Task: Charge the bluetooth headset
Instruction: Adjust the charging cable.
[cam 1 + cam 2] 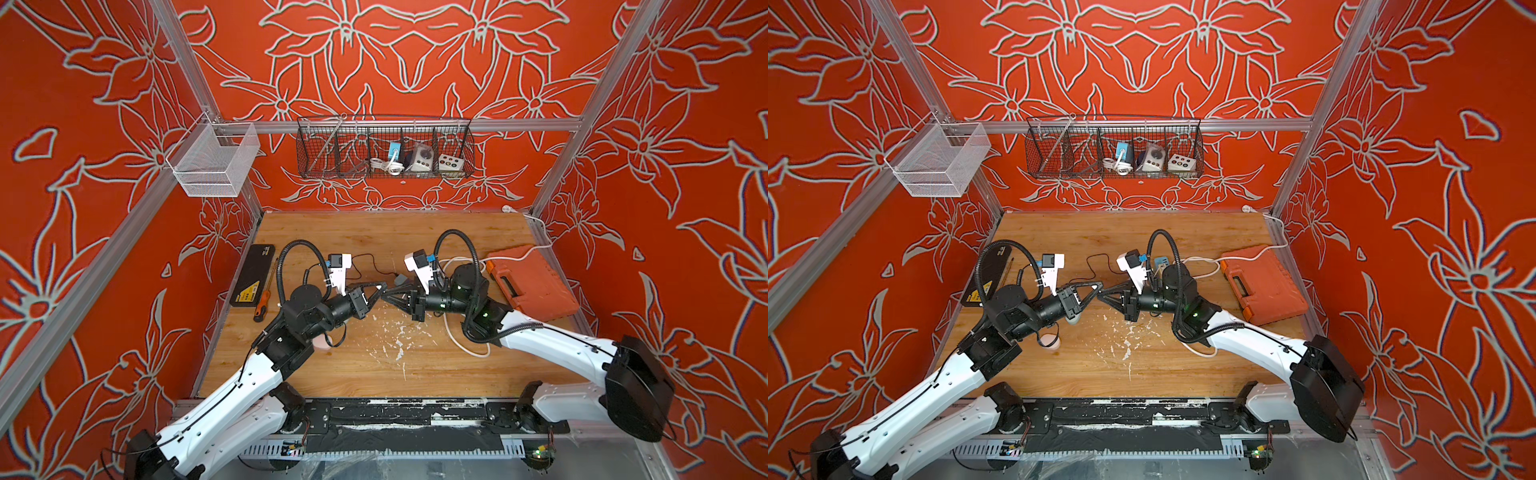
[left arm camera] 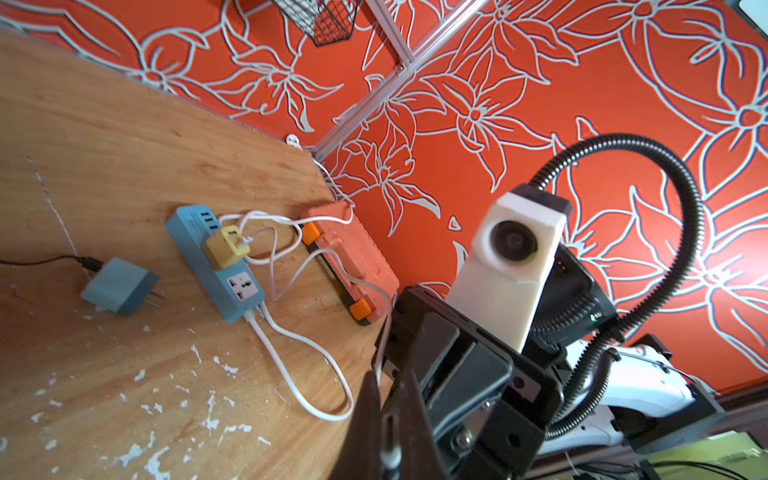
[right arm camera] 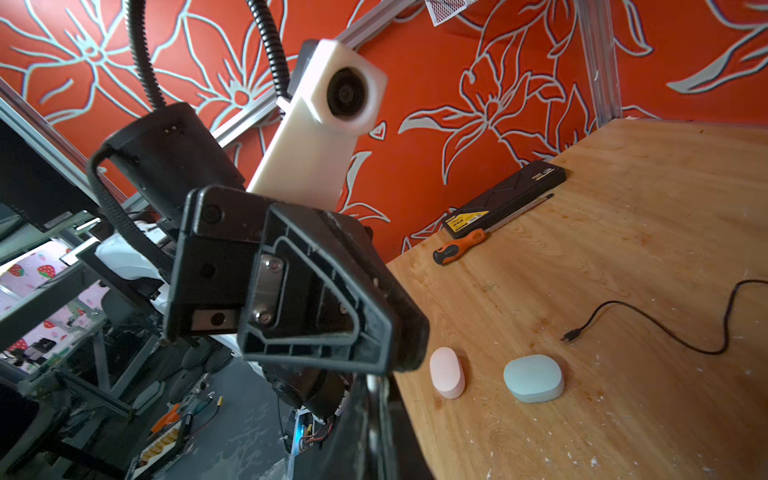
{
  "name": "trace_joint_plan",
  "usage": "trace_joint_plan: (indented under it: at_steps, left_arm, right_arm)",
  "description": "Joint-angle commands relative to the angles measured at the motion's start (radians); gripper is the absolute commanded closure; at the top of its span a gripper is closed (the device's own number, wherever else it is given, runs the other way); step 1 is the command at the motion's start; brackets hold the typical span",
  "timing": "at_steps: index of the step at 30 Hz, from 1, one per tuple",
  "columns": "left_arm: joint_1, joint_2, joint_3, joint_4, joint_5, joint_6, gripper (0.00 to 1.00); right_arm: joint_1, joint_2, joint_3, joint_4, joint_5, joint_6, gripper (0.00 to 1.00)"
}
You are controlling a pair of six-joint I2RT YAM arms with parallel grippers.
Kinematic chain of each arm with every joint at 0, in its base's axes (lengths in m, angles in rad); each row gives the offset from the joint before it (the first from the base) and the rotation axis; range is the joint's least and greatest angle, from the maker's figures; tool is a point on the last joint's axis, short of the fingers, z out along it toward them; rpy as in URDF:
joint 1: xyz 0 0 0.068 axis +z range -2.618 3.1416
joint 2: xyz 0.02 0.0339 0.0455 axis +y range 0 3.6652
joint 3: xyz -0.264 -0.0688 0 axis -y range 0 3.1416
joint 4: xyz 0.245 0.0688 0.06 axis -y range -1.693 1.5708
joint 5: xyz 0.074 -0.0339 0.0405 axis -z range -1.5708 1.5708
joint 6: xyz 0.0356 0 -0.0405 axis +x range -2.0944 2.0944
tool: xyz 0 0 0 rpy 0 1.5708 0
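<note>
My left gripper should leave the white cable's plug to my right gripper, since both grippers are shut on it, and take the pale teal case point(image 3: 533, 378).
Two small charging cases lie on the wooden table: a pink one point(image 3: 446, 372) point(image 1: 322, 343) and a pale teal one point(image 3: 533, 378), both largely under the left arm in the top views. My left gripper point(image 2: 388, 415) point(image 1: 381, 289) is shut on the plug of a white cable point(image 2: 291, 357). That cable runs from a yellow adapter point(image 2: 226, 247) on the blue power strip point(image 2: 214, 266). My right gripper point(image 3: 376, 415) point(image 1: 389, 293) meets it tip to tip at mid-table. It is shut, with a thin pale strip of cable between its fingers.
A grey adapter point(image 2: 118, 286) with a black cable lies unplugged beside the strip; the cable's free end point(image 3: 571, 334) lies near the cases. An orange tool case point(image 1: 532, 282) lies right, and a black box point(image 1: 253, 274) and screwdriver point(image 1: 262, 305) left. Wire baskets point(image 1: 384, 149) hang behind.
</note>
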State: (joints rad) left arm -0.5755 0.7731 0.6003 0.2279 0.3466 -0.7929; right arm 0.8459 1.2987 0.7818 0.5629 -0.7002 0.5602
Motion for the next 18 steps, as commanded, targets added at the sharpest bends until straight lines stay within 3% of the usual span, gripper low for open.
trace_joint_plan:
  at_steps: [1,4,5,12,18]
  left_arm:
    - [-0.003,-0.021,-0.001,0.014,0.004,0.004,0.98]
    - [-0.002,-0.038,0.007,-0.031,-0.021,0.02,0.74]
    - [0.0,-0.046,0.011,-0.048,-0.027,0.028,0.71]
    - [0.011,-0.054,0.023,-0.088,0.001,0.049,0.71]
    - [0.012,-0.044,0.026,-0.062,0.015,0.044,0.84]
  right_arm:
    - [0.005,-0.014,0.037,-0.027,0.007,-0.03,1.0]
    - [0.005,-0.03,0.032,-0.048,0.014,-0.043,1.0]
    - [0.005,-0.038,0.03,-0.064,0.015,-0.055,1.0]
    - [0.004,-0.074,0.019,-0.127,0.005,-0.082,1.0]
    - [0.004,-0.079,0.019,-0.137,-0.019,-0.089,1.0]
